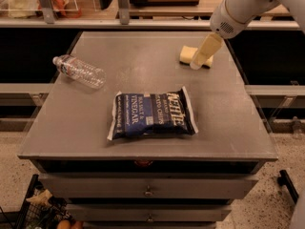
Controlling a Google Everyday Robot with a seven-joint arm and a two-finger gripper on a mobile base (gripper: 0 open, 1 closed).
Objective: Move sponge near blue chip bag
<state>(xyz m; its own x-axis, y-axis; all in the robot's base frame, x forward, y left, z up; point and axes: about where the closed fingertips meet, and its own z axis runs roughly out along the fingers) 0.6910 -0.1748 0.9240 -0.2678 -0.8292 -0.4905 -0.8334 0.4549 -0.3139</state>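
Next, I grasp the pale yellow sponge, closing fingers on the sponge's middle [196, 57].
The pale yellow sponge [187, 55] lies flat at the far right of the grey table [143, 75]. The navy blue chip bag [151, 113] lies flat near the table's front middle, well apart from the sponge. My gripper [198, 58] reaches down from the upper right on the white arm; its cream fingers [206, 49] hang right over the sponge and cover its right half. Whether they touch the sponge does not show.
A clear plastic water bottle [78, 71] lies on its side at the table's left. Shelving with containers runs behind the table. Drawers sit below the table's front edge [147, 156].
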